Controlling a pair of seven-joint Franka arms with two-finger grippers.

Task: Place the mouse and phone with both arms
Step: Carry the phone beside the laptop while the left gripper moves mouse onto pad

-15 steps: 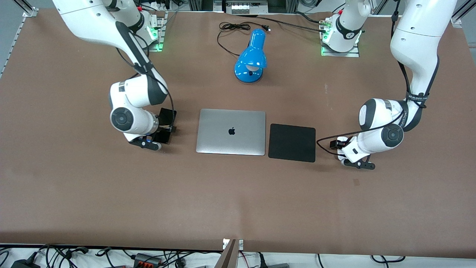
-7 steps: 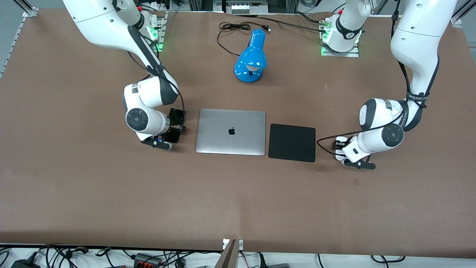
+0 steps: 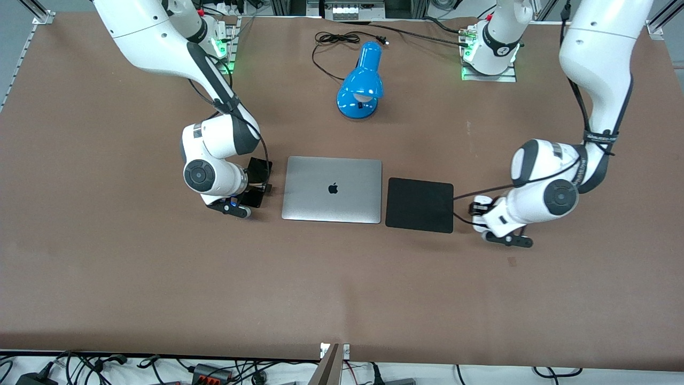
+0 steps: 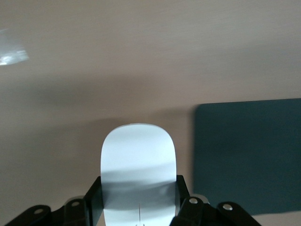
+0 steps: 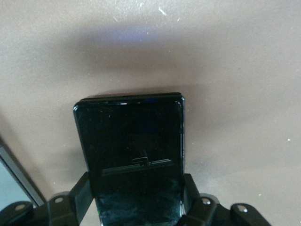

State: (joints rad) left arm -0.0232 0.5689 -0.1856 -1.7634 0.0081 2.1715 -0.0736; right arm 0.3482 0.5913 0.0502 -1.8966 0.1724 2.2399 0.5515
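The white mouse, now held low beside the mouse pad, will be let go by my left gripper on the middle of the black mouse pad (image 3: 421, 203) (image 4: 271, 162).
My right gripper (image 3: 255, 184) is shut on the black phone (image 3: 260, 167) and holds it low over the table, beside the laptop's edge toward the right arm's end. In the right wrist view the phone (image 5: 131, 141) sticks out from between the fingers of the gripper (image 5: 136, 193). My left gripper (image 3: 479, 209) is shut on the white mouse (image 4: 138, 165) and holds it low over the table beside the mouse pad, toward the left arm's end. In the left wrist view the gripper (image 4: 138, 202) clamps the mouse at both sides. In the front view the mouse is mostly hidden by the hand.
A closed silver laptop (image 3: 332, 189) lies mid-table with a square black mouse pad (image 3: 419, 205) beside it; the pad also shows in the left wrist view (image 4: 249, 155). A blue desk lamp (image 3: 360, 83) with its cable (image 3: 331, 40) stands farther from the camera.
My right gripper has carried the phone toward the laptop. My left gripper has shifted a little toward the mouse pad with the mouse.
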